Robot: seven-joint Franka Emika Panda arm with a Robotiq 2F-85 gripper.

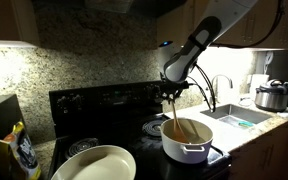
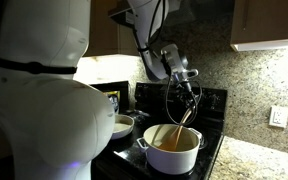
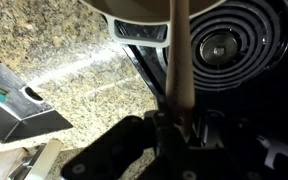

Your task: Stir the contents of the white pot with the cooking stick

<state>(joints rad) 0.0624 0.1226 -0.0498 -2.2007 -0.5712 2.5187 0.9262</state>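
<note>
Next, my gripper lets go of the cooking stick inside the white pot (image 1: 185, 134), with the stick's upper end sticking up above the pot's rim.
The white pot (image 1: 187, 148) stands on the black stove; it also shows in an exterior view (image 2: 171, 152) and its rim shows at the top of the wrist view (image 3: 134, 10). Its inside is pale, also seen in an exterior view (image 2: 171, 137). My gripper (image 1: 174, 92) hangs above the pot, shut on the upper end of the cooking stick (image 1: 173, 115). The stick slants down into the pot in both exterior views (image 2: 183, 118). In the wrist view the stick (image 3: 181, 50) runs up from my jaws (image 3: 179, 118) toward the pot.
A wider shallow white pan (image 1: 95, 163) sits at the stove's front. A steel cooker with dark lid (image 1: 273, 96) stands by the sink (image 1: 236, 115). A coil burner (image 3: 224, 40) lies beside the pot. Granite counter (image 3: 74, 70) flanks the stove. The arm's white base (image 2: 39, 90) fills one side.
</note>
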